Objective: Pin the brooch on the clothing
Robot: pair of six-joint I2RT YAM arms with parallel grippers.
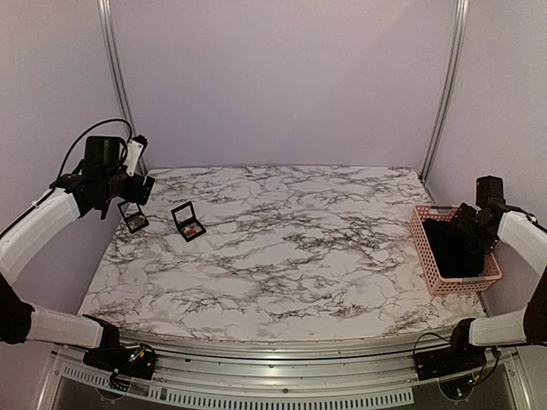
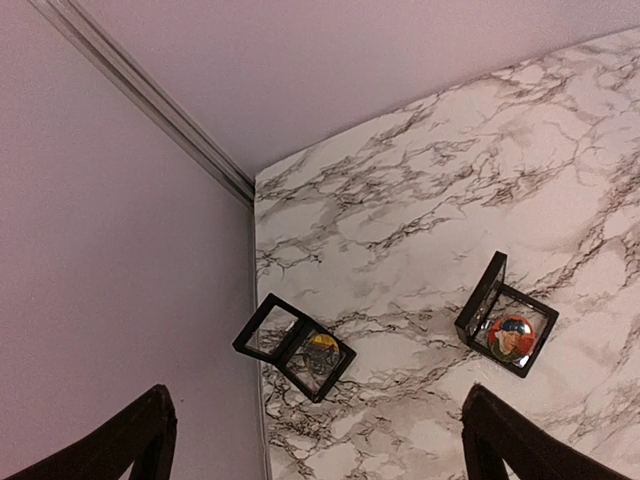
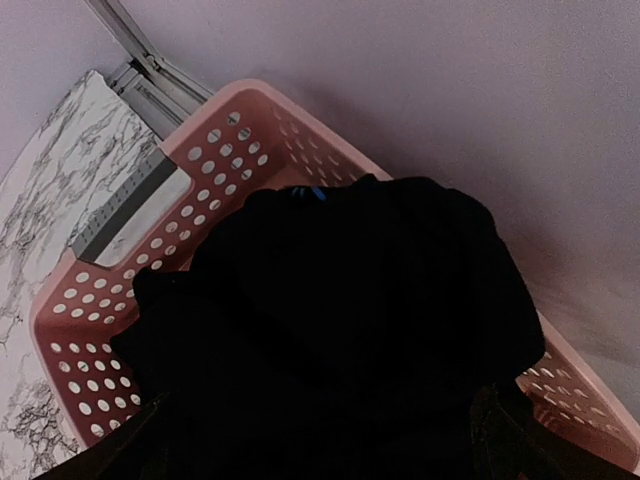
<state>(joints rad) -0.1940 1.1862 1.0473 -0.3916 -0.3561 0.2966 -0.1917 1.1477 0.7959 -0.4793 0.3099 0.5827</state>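
Observation:
My right gripper is to close next on the bunched middle (image 1: 461, 237) (image 3: 335, 415) of the black T-shirt inside the pink basket, so that I can then lift the shirt out.
Two open black display boxes lie at the table's far left. The left box (image 2: 297, 346) (image 1: 133, 217) holds a yellow brooch (image 2: 323, 346). The right box (image 2: 507, 318) (image 1: 188, 221) holds a red and green brooch (image 2: 512, 338). My left gripper (image 2: 316, 420) (image 1: 141, 190) hovers above them, open and empty. The clothing (image 3: 340, 310) (image 1: 449, 246), a black T-shirt, lies bunched in a pink basket (image 3: 110, 320) (image 1: 425, 248) at the right edge, with a bit of light blue (image 3: 305, 192) showing. My right gripper (image 3: 322, 400) (image 1: 468, 224) is open just over the shirt.
The marble table (image 1: 299, 256) ends at a wall and a metal post (image 2: 160, 110) just left of the boxes. The basket stands against the right wall, by the other post (image 3: 140, 60).

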